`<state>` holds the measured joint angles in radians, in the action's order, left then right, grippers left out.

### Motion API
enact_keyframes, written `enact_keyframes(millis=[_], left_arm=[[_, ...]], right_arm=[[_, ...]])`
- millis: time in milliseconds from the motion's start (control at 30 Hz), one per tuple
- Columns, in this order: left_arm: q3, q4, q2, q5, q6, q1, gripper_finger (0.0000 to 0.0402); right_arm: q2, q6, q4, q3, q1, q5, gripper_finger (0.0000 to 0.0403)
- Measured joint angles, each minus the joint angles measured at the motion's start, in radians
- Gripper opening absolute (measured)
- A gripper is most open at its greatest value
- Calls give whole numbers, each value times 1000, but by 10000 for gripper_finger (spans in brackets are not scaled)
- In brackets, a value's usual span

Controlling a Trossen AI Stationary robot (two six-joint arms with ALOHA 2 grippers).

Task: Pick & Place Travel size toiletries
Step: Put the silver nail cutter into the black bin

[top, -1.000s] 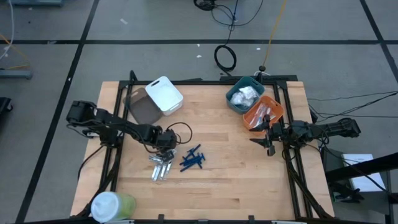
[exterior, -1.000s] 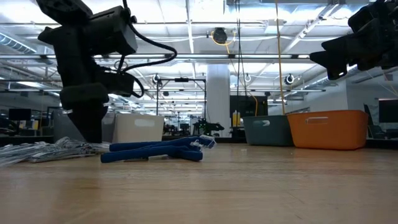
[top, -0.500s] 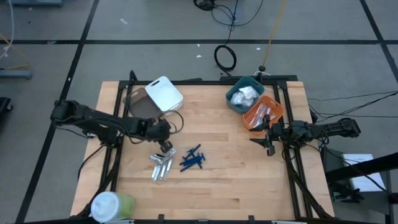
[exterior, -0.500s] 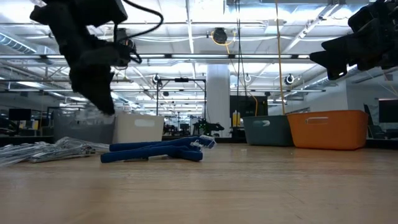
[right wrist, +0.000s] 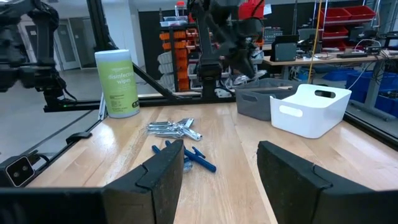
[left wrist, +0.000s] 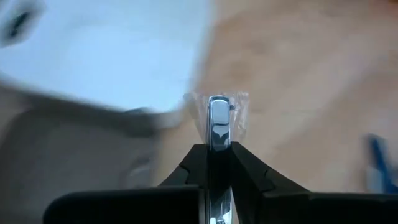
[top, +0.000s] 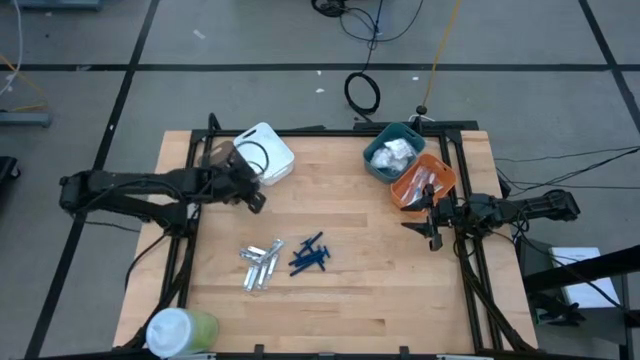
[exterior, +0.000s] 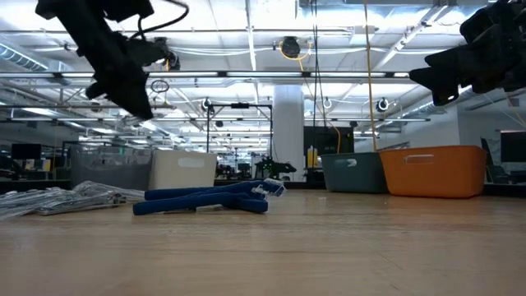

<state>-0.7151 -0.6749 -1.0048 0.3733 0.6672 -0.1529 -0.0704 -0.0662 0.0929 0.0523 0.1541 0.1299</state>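
Observation:
I need to let go of the silver nail cutter with my left gripper inside the grey bin (top: 231, 178) (left wrist: 34, 183) next to the white bin.
My left gripper (top: 255, 200) hangs above the table near the white bin (top: 265, 152), shut on a small silver nail cutter in clear wrap. In the low view it is high at the left (exterior: 136, 103). More silver nail cutters and dark blue sticks (top: 310, 255) lie flat on the wood at mid-table. My right gripper (top: 430, 232) waits open at the right edge beside the orange bin (top: 424, 182), nothing between its fingers (right wrist: 168, 171). My left gripper pinches the silver nail cutter between its two fingers, with the nail cutter's free end (left wrist: 217, 134) sticking out past the fingertips. The nail cutter lies along the fingers, which slant downward. It is lifted clear of the table, over the wood beside the white bin.
A grey bin (top: 225, 165) sits beside the white bin at the far left. A teal bin (top: 393, 150) with white packets stands by the orange bin at the far right. A green-labelled canister of wipes (top: 180, 330) stands at the near left corner. Bare wood (top: 380, 290) lies near right.
My left gripper has risen from the pile of silver nail cutters and gone toward the table's far left, to the white bin, rolling and tipping as it went. It stays shut, and one silver nail cutter has come up clear of the table with it.

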Motion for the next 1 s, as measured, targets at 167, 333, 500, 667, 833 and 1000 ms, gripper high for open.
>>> enact_keyframes(millis=[167, 333, 500, 667, 833, 1000], left_arm=[[0, -141, 52, 84, 112, -100, 30], [0, -205, 59, 136, 121, -183, 35], [0, -233, 38, 143, 118, -261, 36], [0, -246, 17, 143, 110, -318, 36], [0, -250, 9, 143, 75, -338, 37], [0, -251, 9, 142, 81, -337, 37]], right_arm=[[0, 0, 0, 0, 0, 0, 196], [0, 0, 0, 0, 0, 0, 196], [0, 0, 0, 0, 0, 0, 196], [0, 0, 0, 0, 0, 0, 193], [0, 0, 0, 0, 0, 0, 195], [0, 0, 0, 0, 0, 0, 196]])
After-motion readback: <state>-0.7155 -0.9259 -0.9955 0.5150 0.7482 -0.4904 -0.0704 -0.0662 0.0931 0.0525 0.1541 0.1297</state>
